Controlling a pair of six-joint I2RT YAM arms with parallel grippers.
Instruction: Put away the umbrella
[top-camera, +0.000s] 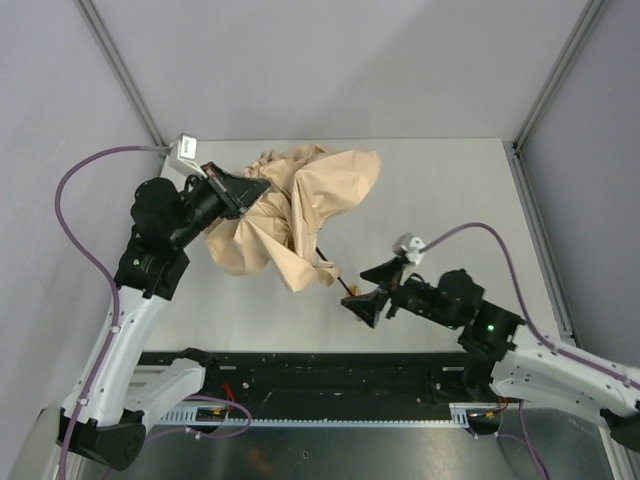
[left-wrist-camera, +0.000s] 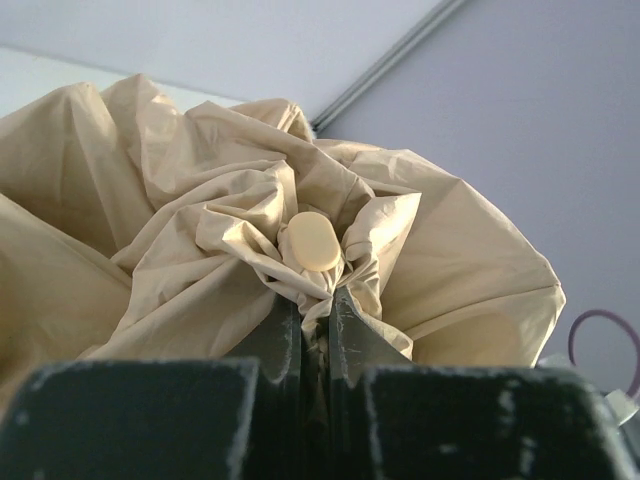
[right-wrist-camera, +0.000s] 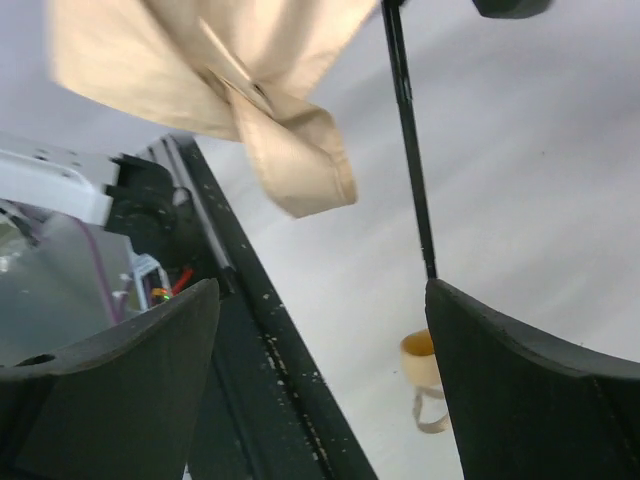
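Observation:
My right gripper needs to close on the loose end of the umbrella's strap (top-camera: 328, 272) (right-wrist-camera: 312, 172), which hangs from the beige canopy beside the umbrella's black stem.
The umbrella (top-camera: 300, 210) hangs half collapsed from my left gripper, its beige canopy crumpled over the back left of the table (top-camera: 450, 190). My left gripper (top-camera: 262, 185) is shut on bunched canopy fabric at the umbrella's top. In the left wrist view the jaws pinch the cloth just under the round tan cap (left-wrist-camera: 313, 241). A thin black shaft (top-camera: 330, 265) runs from the canopy toward my right gripper (top-camera: 362, 300), which is open. In the right wrist view the tan handle (right-wrist-camera: 422, 362) with its wrist loop shows against the inner side of the right finger (right-wrist-camera: 530, 390), ungripped, and the shaft (right-wrist-camera: 408, 130) rises above it.
A black rail (top-camera: 330, 365) runs along the table's near edge, close under the right gripper. Metal frame posts (top-camera: 120, 70) stand at the back corners. A loose canopy flap (right-wrist-camera: 290, 150) hangs over the rail side in the right wrist view.

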